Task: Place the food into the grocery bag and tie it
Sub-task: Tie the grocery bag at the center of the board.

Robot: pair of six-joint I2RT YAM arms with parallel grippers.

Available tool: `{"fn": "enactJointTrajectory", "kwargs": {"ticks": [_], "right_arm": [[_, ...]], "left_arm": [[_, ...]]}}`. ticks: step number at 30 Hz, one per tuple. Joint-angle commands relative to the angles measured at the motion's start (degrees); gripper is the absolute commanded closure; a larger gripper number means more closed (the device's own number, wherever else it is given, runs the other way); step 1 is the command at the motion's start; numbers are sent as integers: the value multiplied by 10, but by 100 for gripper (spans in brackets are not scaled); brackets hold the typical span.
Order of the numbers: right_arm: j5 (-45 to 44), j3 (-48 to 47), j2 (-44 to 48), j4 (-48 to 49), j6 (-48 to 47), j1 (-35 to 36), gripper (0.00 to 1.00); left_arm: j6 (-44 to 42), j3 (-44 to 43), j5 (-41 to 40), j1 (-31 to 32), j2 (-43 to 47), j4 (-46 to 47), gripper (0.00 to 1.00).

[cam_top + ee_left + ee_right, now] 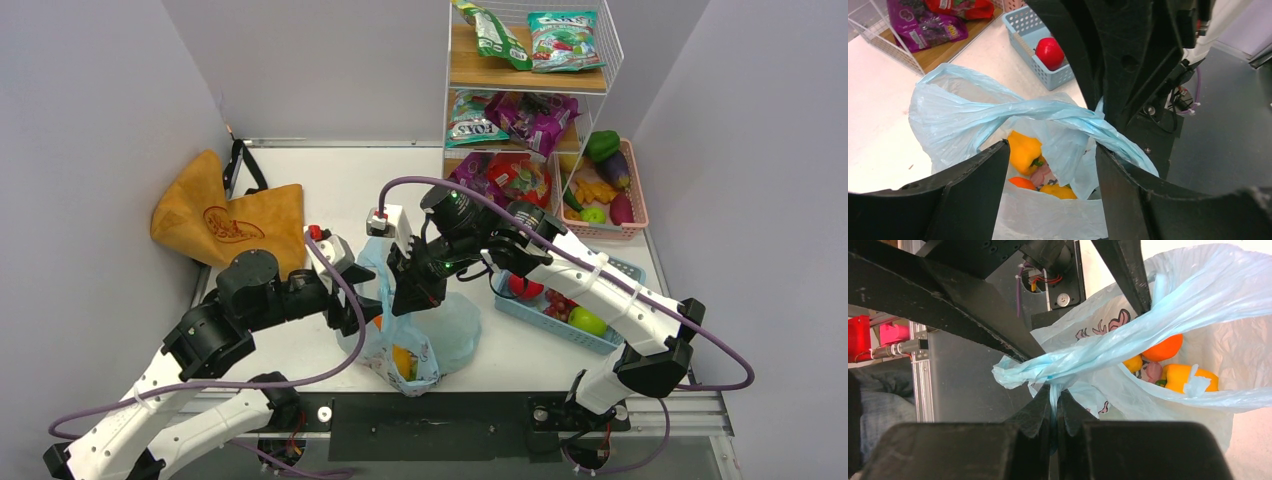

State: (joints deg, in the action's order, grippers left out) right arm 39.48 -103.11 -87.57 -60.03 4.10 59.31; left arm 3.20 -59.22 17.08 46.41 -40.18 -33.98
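Note:
I should open my right gripper, as it pinches only a thin piece of the bag below the bag's handle, then back off and take the handle (1042,368) beside my left gripper's fingers.
The light blue grocery bag (452,335) stands near the table's front edge between the two arms. Food lies inside it: a yellow pepper (1024,150), an orange fruit (1018,182) and another yellow piece (1060,191). The right wrist view shows the same pepper (1190,378) and orange (1164,347). My right gripper (1054,390) is shut on a twisted handle strand (1073,362) over the bag's mouth. My left gripper (1052,146) is open, its fingers on either side of the bag's mouth just below the stretched handle band (1048,110). It grips nothing.
A blue basket (520,300) with a red apple, a green apple and grapes sits to the right of the bag. Behind it stand a pink basket (637,205) of vegetables and a wire shelf (600,80) with snack packets. A tan tote (225,220) lies at the back left.

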Motion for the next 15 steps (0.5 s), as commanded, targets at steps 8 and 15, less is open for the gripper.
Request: {"fn": "enactJointTrajectory", "kwargs": {"ticks": [8, 15], "right_arm": [[15, -7, 14, 24, 5, 5, 100], [18, -3, 17, 24, 7, 4, 100]], "left_arm": [[30, 22, 62, 2, -5, 93, 55], [41, 31, 100, 2, -10, 123, 93]]}}
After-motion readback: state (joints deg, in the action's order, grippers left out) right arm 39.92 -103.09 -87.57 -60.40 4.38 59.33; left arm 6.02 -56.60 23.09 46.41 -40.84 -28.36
